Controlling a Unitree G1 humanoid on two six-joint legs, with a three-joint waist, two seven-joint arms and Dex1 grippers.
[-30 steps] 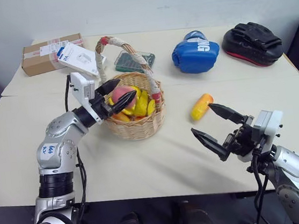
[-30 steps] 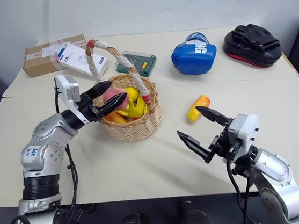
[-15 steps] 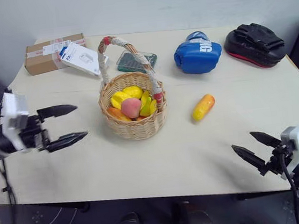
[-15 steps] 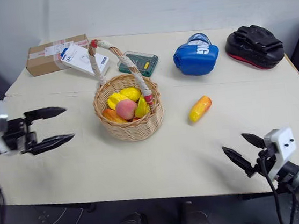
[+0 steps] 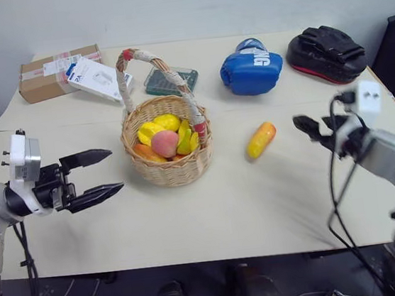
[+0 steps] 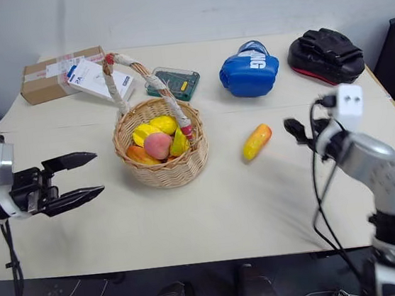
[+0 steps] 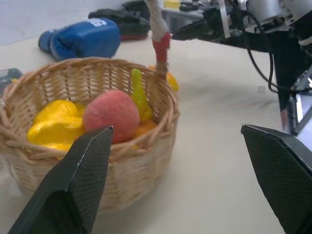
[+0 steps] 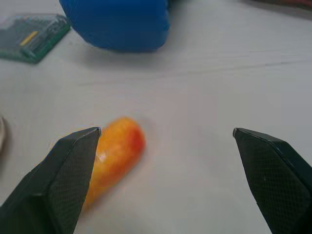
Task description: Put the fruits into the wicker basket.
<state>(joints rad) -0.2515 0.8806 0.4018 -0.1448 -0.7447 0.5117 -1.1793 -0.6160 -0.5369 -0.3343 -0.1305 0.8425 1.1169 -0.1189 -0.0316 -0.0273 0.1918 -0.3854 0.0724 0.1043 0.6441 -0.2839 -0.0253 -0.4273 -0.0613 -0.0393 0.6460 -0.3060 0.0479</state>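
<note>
The orange-yellow mango has one end nearer the table's front edge, and that yellow end (image 5: 255, 147) is the place my right gripper should close on.
The wicker basket (image 5: 172, 174) stands left of the table's centre, its arched handle upright. A pink-red peach (image 5: 164, 143) lies inside it among yellow and orange fruits. Left of the basket, well clear of it, my left gripper (image 5: 116, 170) is open and empty, pointing at the basket (image 7: 122, 165) and peach (image 7: 111, 114). An orange-yellow mango (image 5: 261, 140) lies on the table right of the basket. My right gripper (image 5: 308, 128) hovers just right of the mango (image 8: 114, 156), open and empty, one finger beside it.
A blue boxing glove (image 5: 251, 70) and a black pad (image 5: 325, 49) lie at the back right. A cardboard box (image 5: 46, 74), a white packet (image 5: 97, 79) and a green flat item (image 5: 168, 81) sit at the back left.
My left gripper let the peach go into the basket and drew back to the left. My right arm swung from the near table edge up to beside the mango.
</note>
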